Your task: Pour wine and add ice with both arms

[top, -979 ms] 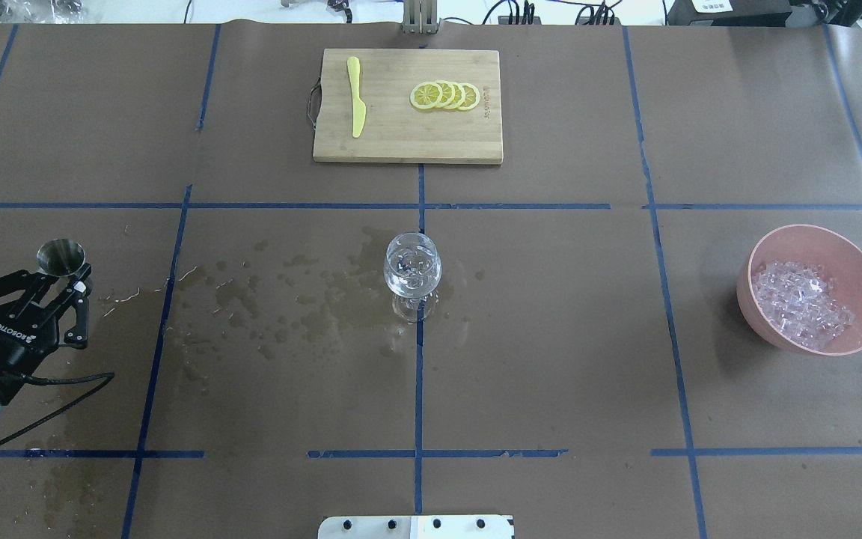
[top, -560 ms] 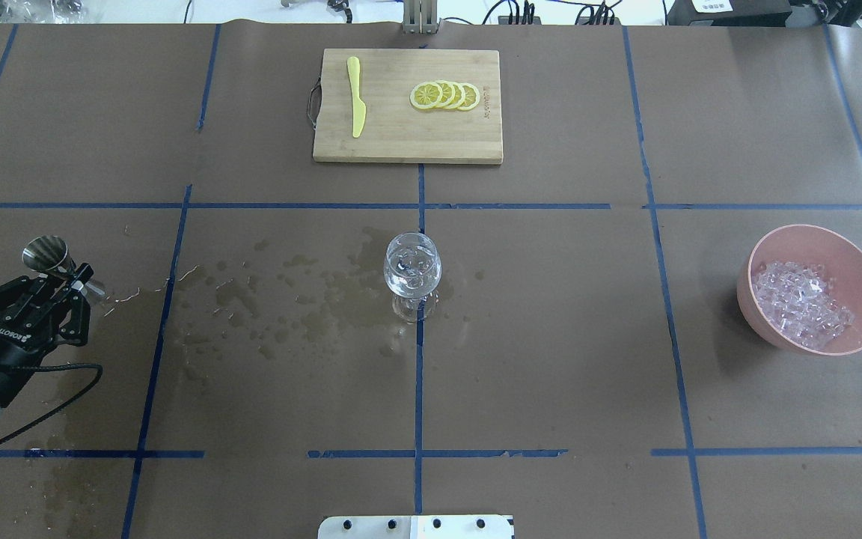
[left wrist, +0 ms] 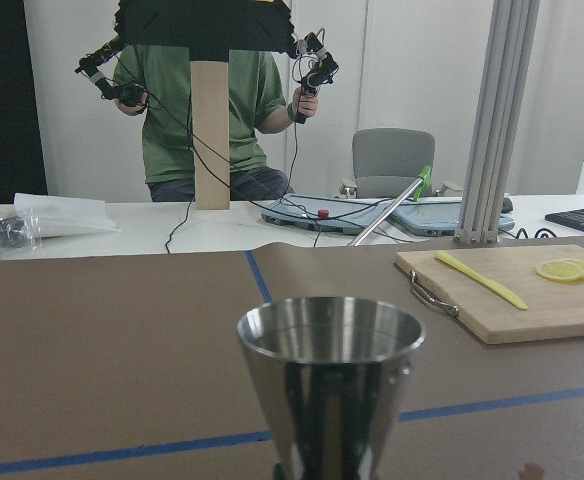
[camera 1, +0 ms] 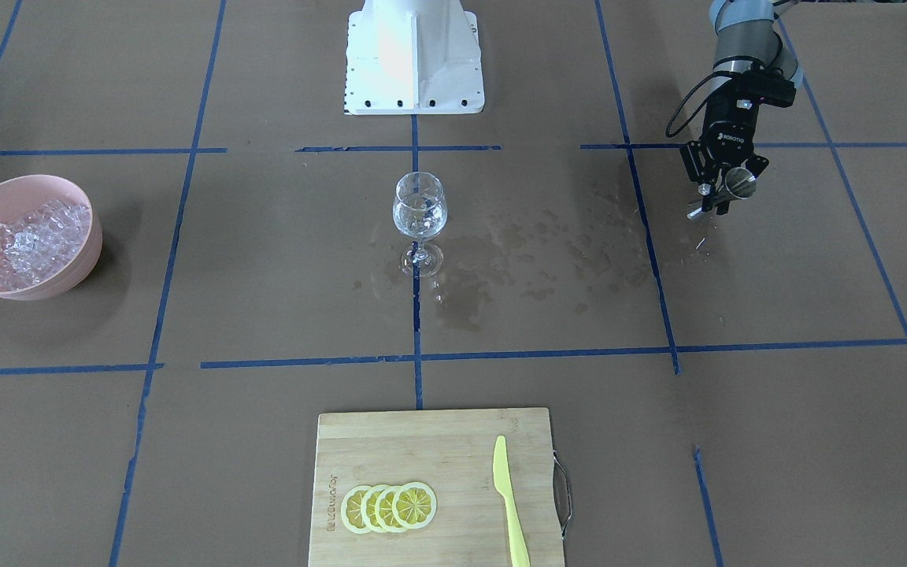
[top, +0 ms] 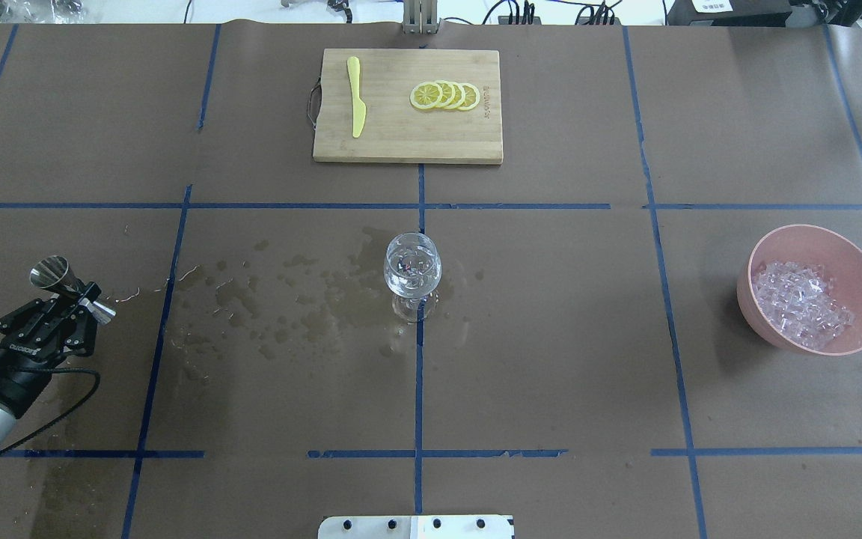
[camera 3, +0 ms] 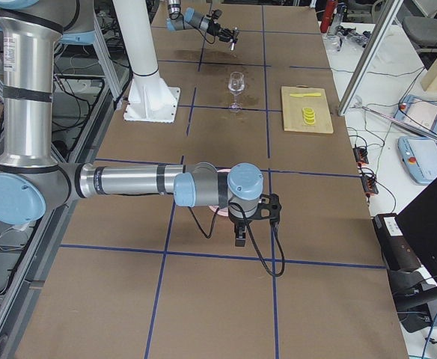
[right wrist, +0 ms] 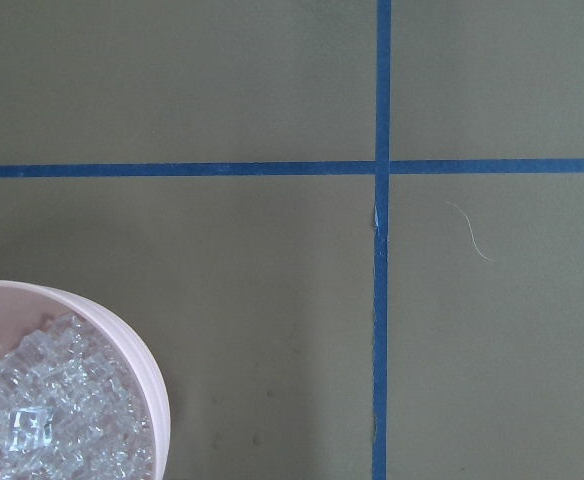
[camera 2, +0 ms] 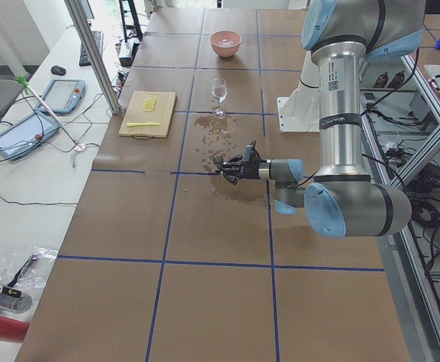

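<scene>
Next, I release the steel jigger from my left gripper on the paper (camera 1: 683,227) beside the blue tape line by the wet stains. The jigger is now held low over the paper.
My left gripper (top: 72,298) is shut on the waist of a steel jigger (top: 53,271) at the table's left side, low over the paper; it also shows in the front view (camera 1: 725,191). The left wrist view shows the jigger's cup (left wrist: 330,375) upright; no liquid shows in it. A stemmed wine glass (top: 412,271) stands at the table's centre with a little clear wine in it. The ice (top: 801,305) is heaped in a pink bowl (top: 812,232) at the right. My right gripper (camera 3: 253,217) shows only in the exterior right view, above the bowl; I cannot tell whether it is open or shut.
A wooden cutting board (top: 407,142) at the far middle holds lemon slices (top: 446,96) and a yellow knife (top: 356,96). Wet stains (top: 289,299) spread on the paper between the jigger and the glass. The right wrist view shows the bowl's rim (right wrist: 144,350) and blue tape lines.
My left gripper has come down with the jigger and turned. The glass, the bowl and the board have not moved.
</scene>
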`<action>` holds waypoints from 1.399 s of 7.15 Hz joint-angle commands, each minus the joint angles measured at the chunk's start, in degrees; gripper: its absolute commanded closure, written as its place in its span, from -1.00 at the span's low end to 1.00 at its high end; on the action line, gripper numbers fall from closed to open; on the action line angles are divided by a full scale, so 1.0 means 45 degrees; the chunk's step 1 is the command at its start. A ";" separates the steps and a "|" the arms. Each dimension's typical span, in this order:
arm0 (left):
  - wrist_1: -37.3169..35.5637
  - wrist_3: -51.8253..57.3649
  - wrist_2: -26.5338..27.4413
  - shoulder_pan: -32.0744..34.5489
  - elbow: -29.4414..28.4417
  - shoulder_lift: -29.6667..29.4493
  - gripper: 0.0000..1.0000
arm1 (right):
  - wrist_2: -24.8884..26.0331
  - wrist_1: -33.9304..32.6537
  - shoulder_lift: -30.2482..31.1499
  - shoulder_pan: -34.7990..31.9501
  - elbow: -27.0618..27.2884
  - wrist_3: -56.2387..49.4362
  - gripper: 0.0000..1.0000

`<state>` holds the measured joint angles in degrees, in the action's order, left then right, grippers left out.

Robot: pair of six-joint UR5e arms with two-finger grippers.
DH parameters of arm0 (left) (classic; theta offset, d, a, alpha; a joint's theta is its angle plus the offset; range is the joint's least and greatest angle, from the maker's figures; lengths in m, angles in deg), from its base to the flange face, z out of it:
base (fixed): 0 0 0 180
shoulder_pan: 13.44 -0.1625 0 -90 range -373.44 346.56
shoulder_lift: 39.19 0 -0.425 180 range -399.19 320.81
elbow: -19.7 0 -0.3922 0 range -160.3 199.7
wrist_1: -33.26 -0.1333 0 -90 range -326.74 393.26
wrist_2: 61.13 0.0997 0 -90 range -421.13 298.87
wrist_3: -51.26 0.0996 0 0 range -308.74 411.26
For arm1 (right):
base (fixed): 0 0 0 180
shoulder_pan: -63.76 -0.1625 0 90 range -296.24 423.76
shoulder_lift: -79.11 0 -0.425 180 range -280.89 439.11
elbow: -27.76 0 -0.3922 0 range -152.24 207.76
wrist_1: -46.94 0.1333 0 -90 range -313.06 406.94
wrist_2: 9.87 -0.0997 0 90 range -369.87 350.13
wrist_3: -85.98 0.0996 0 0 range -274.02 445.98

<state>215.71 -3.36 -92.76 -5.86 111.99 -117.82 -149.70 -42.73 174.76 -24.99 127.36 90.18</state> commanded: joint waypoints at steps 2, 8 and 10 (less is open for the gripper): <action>-0.0093 0.0028 0.0076 -0.0416 -0.1033 -0.0437 1.00 | -0.0001 0.0006 0.0014 -0.0004 0.0073 0.0005 -1.00; -0.0153 0.0030 0.0018 -0.0474 -0.1054 -0.0399 0.87 | -0.0001 -0.0013 0.0014 0.0015 0.0034 0.0005 -1.00; -0.0172 -0.0029 -0.0002 -0.0494 -0.1113 -0.0399 0.77 | -0.0020 -0.0013 0.0014 0.0015 0.0053 0.0005 -1.00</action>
<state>214.96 -3.32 -92.69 -8.02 107.13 -119.61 -149.77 -42.79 174.82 -24.93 127.52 90.20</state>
